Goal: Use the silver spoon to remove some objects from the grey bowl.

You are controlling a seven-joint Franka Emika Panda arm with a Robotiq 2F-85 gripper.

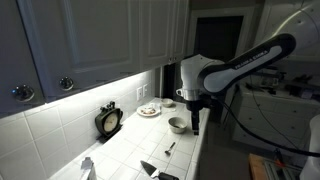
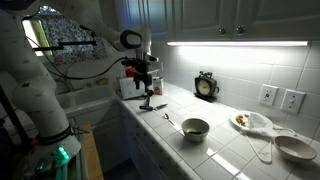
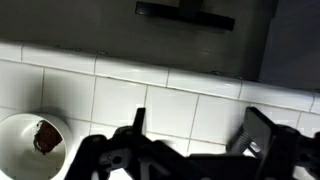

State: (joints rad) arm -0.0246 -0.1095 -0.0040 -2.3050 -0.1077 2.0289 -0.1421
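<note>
The robot's gripper should next go to the silver spoon's handle (image 1: 169, 150), on the tiles between the grey bowl and the black utensil, and close there.
The grey bowl (image 1: 177, 124) stands on the white tiled counter; it also shows in an exterior view (image 2: 195, 128) and at the lower left of the wrist view (image 3: 28, 146), with a dark item inside. The silver spoon (image 1: 170, 147) lies flat on the tiles between the bowl and a black utensil, as the exterior view from the counter's front (image 2: 168, 119) also shows. It is not visible in the wrist view. My gripper (image 1: 195, 122) (image 2: 146, 90) hangs above the counter with its fingers open and empty (image 3: 198, 135), apart from spoon and bowl.
A black angular utensil (image 2: 150, 105) lies near the counter end, also seen in the wrist view (image 3: 185, 14). A white plate with small dark items (image 2: 245, 121), a white bowl (image 2: 295, 147) and a small clock (image 2: 206, 85) stand near the backsplash. Cabinets hang overhead.
</note>
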